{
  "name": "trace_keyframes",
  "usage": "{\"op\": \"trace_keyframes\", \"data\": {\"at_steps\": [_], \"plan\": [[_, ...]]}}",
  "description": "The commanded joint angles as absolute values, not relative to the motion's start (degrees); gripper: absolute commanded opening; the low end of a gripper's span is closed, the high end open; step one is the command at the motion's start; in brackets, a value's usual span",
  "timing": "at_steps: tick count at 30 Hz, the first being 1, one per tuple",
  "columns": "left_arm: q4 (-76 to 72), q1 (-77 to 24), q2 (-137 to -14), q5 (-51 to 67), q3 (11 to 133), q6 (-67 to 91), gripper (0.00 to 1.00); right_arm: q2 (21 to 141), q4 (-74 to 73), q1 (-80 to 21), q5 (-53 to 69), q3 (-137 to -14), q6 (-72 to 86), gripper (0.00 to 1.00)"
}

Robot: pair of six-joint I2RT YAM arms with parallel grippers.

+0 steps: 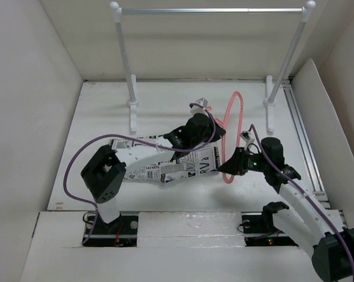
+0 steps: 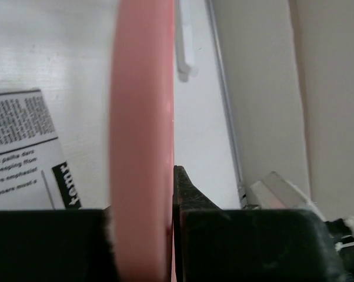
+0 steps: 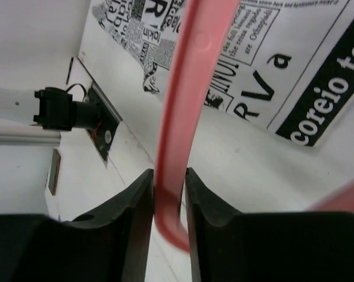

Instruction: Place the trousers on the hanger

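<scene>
Next, my left gripper opens, backs off and takes the hanger by its hook (image 1: 209,108), because it is close against the hanger's upper bar and crowds the trousers' way.
The pink hanger (image 1: 231,132) stands on edge above the table, hook on the left side, held by both grippers. My left gripper (image 1: 215,125) reaches across the trousers and is shut on the hanger's upper bar (image 2: 142,117). My right gripper (image 1: 227,168) is shut on the hanger's near corner (image 3: 177,117), its jaws pressing each side of the pink bar. The trousers (image 1: 183,166), white with black newspaper print, lie flat on the table under the left arm, just left of the hanger. They also show in the left wrist view (image 2: 24,147) and the right wrist view (image 3: 283,70).
A white-and-silver rail (image 1: 212,10) on two posts stands at the back of the table. A metal track (image 1: 303,135) runs along the right side beside a slanted white wall panel (image 1: 330,123). White walls enclose the table.
</scene>
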State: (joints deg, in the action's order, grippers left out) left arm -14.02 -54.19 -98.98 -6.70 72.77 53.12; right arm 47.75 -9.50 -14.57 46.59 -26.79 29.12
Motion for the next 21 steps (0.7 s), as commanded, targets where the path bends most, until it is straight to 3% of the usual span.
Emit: {"op": "trace_keyframes", "data": {"at_steps": [1, 2, 4, 13, 14, 15, 18, 21], "plan": [[-14.67, -55.54, -98.17, -7.48, 69.00, 55.19, 0.00, 45.79, -16.26, -12.66, 49.21, -24.88, 21.36, 0.32], [-15.29, -55.55, -98.26, -6.95, 68.04, 55.63, 0.00, 45.79, -16.17, -12.05, 50.00, -24.26, 20.92, 0.18], [-15.82, -56.24, -98.88, -6.06, 66.54, 56.77, 0.00, 45.62, -16.09, -10.29, 50.54, -23.56, 19.95, 0.00], [-15.82, -58.01, -98.17, -6.77, 68.90, 54.14, 0.00, 48.59, -8.52, -5.81, 52.73, -22.50, 20.48, 0.00], [-15.30, -58.01, -98.35, -6.42, 69.25, 53.53, 0.07, 49.47, -9.13, -5.80, 52.82, -23.11, 19.96, 0.00], [-13.90, -58.01, -98.61, -5.46, 70.21, 53.18, 0.28, 49.48, -9.92, -5.28, 52.56, -23.38, 18.82, 0.00], [-15.81, -58.62, -95.04, -4.05, 67.61, 51.08, 0.79, 48.69, -12.03, -3.61, 51.60, -24.34, 17.23, 0.00], [-17.04, -59.23, -91.33, -4.57, 64.79, 50.71, 0.83, 49.74, -11.95, -3.08, 52.03, -24.34, 17.14, 0.00]]}}
